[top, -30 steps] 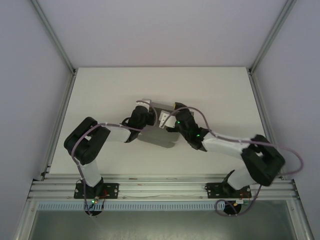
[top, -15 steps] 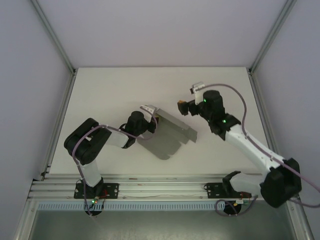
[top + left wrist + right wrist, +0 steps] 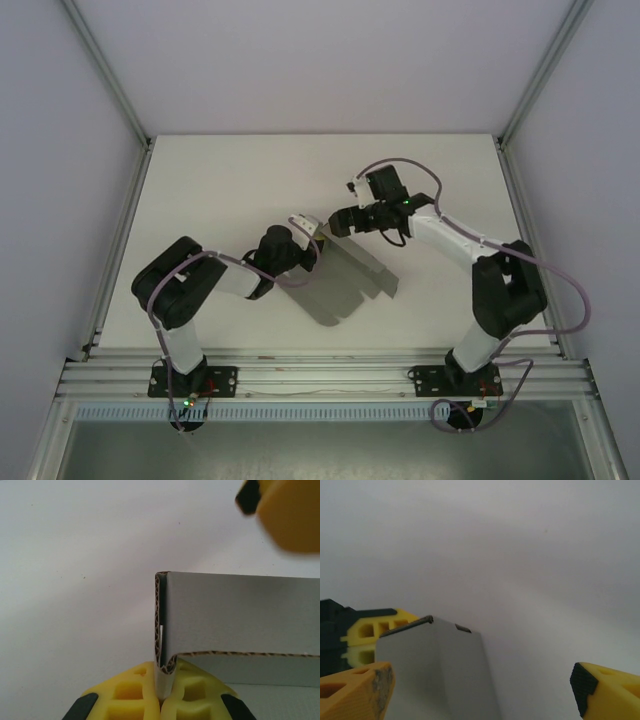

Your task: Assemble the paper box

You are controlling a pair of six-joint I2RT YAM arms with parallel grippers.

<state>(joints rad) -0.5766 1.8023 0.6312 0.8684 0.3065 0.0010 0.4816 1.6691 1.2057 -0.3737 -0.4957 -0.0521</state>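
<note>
The raised panel lies slanted, its open end away from my right gripper, so my left gripper should retake the folded edge [image 3: 164, 662] and turn the paper box straighter.
The paper box [image 3: 342, 282] is a grey die-cut card sheet lying partly folded at the table's middle. My left gripper [image 3: 308, 236] is shut on its far left folded edge. In the left wrist view the yellow fingers [image 3: 135, 695] pinch the doubled corrugated edge [image 3: 163, 680], and a raised panel [image 3: 240, 615] runs off to the right. My right gripper [image 3: 338, 222] hovers open just beyond the card's far corner. Its jaws stand wide apart around the grey panel [image 3: 435, 675] in the right wrist view, not touching it.
The white table [image 3: 220, 190] spreads around the sheet, bounded by aluminium frame rails [image 3: 120, 250] on the left and right. The left gripper's yellow finger [image 3: 375, 630] shows behind the card. The right gripper's blurred finger [image 3: 287, 515] hangs at the upper right.
The right gripper swung away to the back right, then came back to the card's far corner. The left gripper kept its hold and the sheet shifted slightly.
</note>
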